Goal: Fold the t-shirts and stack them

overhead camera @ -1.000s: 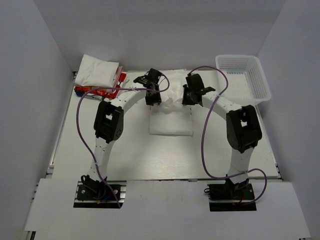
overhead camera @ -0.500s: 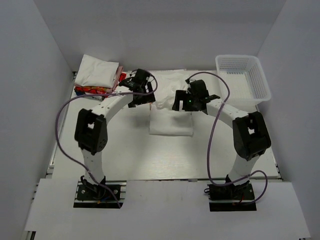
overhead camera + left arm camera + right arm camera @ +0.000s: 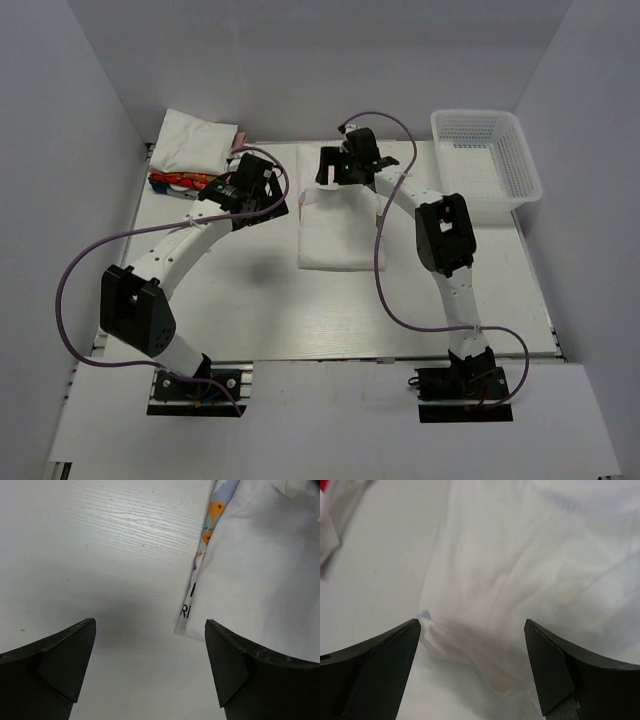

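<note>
My left gripper should go to the white t-shirt next. It should close on its near corner [image 3: 300,267] [image 3: 180,631] beside the dark lettering.
A white t-shirt [image 3: 341,235] lies folded on the table in the middle. Its left edge, with an orange print and dark lettering, shows in the left wrist view [image 3: 260,565]. My left gripper [image 3: 270,202] is open and empty, high over bare table just left of that edge. My right gripper [image 3: 330,172] is open and empty above the shirt's far left part, and the right wrist view shows wrinkled white cloth [image 3: 520,580] below it. A stack of folded t-shirts [image 3: 195,142], white on top and a red patterned one [image 3: 180,183] beneath, sits at the back left.
A white plastic mesh basket [image 3: 487,155] stands at the back right. White walls close in the table on the left, back and right. Purple cables loop off both arms.
Both grippers have let go of the bunched far end of the shirt, which now lies flat. The left arm swung left off the shirt; the right gripper moved back and left.
</note>
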Robot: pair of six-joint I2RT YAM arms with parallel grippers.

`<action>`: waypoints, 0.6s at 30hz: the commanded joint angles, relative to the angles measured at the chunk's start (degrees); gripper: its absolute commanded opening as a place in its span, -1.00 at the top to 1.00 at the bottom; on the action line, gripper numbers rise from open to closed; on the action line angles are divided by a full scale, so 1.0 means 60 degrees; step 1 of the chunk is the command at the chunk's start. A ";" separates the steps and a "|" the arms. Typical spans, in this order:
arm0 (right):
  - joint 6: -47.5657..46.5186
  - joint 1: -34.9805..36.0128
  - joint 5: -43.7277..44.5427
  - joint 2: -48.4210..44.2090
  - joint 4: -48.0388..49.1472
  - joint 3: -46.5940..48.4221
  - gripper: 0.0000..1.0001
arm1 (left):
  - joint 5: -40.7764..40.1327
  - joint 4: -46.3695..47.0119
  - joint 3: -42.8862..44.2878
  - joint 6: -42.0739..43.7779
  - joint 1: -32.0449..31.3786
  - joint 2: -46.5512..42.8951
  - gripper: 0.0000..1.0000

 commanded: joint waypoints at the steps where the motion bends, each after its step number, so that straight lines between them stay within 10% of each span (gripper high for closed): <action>1: -0.0630 -0.0092 0.0988 0.0210 -0.0701 0.2279 -0.81 | 0.0336 0.0139 -0.0254 0.0015 0.0029 -0.0319 -1.00; 18: 0.1419 -0.0590 0.0464 -0.8573 0.0630 -0.9767 -0.81 | 0.3809 0.2015 -0.1747 0.0836 -0.0687 0.1497 -1.00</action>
